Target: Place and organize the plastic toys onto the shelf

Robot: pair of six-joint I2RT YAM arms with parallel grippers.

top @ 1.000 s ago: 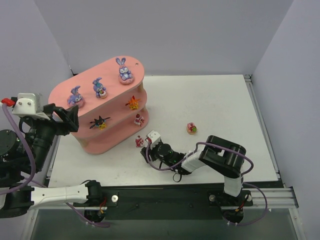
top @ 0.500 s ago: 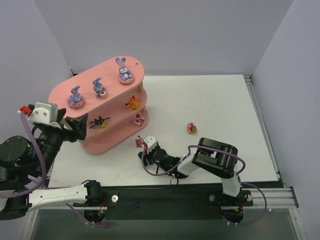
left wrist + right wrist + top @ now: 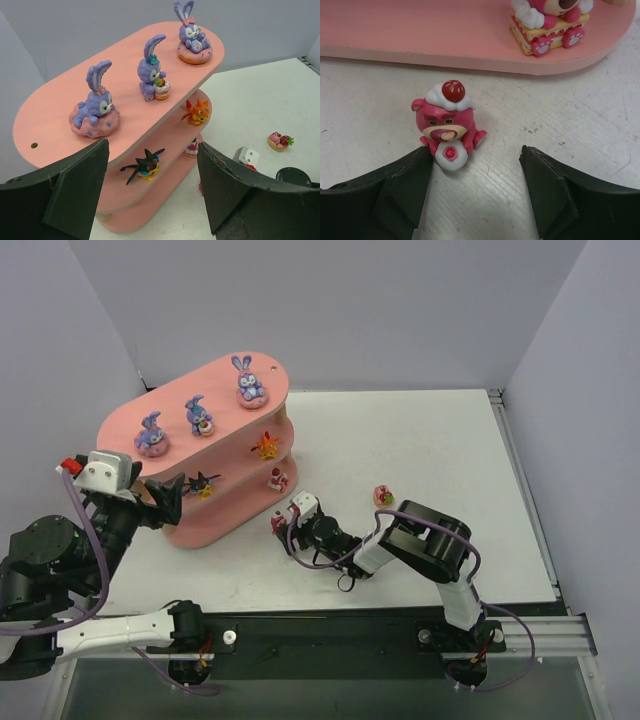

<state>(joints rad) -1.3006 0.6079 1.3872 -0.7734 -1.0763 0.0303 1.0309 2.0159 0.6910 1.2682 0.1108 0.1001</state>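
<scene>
The pink bear toy is ahead of one finger, so my right gripper needs to move over and take the toy's body (image 3: 449, 137) between both fingers before lifting it.
The salmon-pink shelf (image 3: 225, 360) (image 3: 55, 135) carries three purple bunnies (image 3: 97, 107) on its top board. An orange toy (image 3: 198, 111) and a black-yellow spiky toy (image 3: 146, 163) sit on the middle board, and a pink-red toy (image 3: 547, 20) on the bottom board. A pink bear toy (image 3: 447, 125) (image 3: 279, 524) stands on the table just ahead of my right gripper (image 3: 476, 152) (image 3: 291, 523), close to its left finger. That gripper is open and holds nothing. My left gripper (image 3: 152, 145) (image 3: 170, 498) hangs open and empty before the shelf's left end.
Another pink-red toy (image 3: 383, 497) (image 3: 280, 140) lies on the white table (image 3: 420, 440) to the right of the shelf. Grey walls close in the back and both sides. The right arm (image 3: 420, 545) lies low across the front of the table.
My right gripper slid left up to the pink bear and its jaws spread wider. The left arm swung right and down, closer to the shelf's left end.
</scene>
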